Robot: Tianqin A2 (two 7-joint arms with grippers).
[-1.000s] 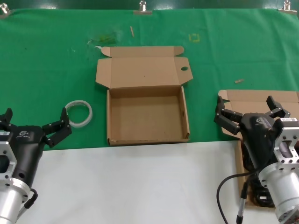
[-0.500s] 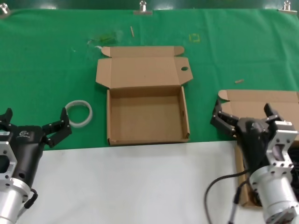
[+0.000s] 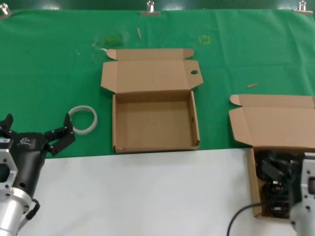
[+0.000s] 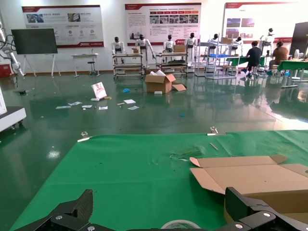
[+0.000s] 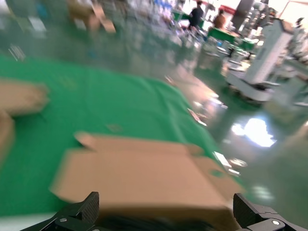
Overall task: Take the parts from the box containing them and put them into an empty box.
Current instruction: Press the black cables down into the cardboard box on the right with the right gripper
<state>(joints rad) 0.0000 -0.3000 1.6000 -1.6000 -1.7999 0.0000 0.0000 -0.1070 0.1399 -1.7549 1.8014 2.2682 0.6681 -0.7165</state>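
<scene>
Next, my right gripper closes on the tied middle of the black cords (image 3: pixel 295 158) (image 5: pixel 163 224) next to the folded-back lid of the box containing the parts.
The empty box (image 3: pixel 155 123) with a holed lid tab (image 3: pixel 194 73) lies open in the middle of the green cloth. The box containing the parts (image 3: pixel 254 187) lies at the right, its lid (image 3: pixel 280 123) folded back. Black cords (image 3: pixel 273 189) fill it. My right arm's wrist (image 3: pixel 306 196) is at the bottom right, over that box. In the right wrist view my right gripper (image 5: pixel 166 214) is open just above the dark cords (image 5: pixel 159 224), facing the lid (image 5: pixel 139 173). My left gripper (image 3: pixel 35 127) is open and empty at the left, near the white ring (image 3: pixel 82 119).
The left wrist view shows the left gripper (image 4: pixel 161 214) facing the white ring (image 4: pixel 180 224), with the empty box's lid (image 4: pixel 250 175) beside it. White table surface (image 3: pixel 147 191) lies in front of the green cloth. Small scraps lie on the cloth at the back.
My right arm has dropped back toward the bottom right corner, uncovering the right box's lid and cords. The left arm has not moved.
</scene>
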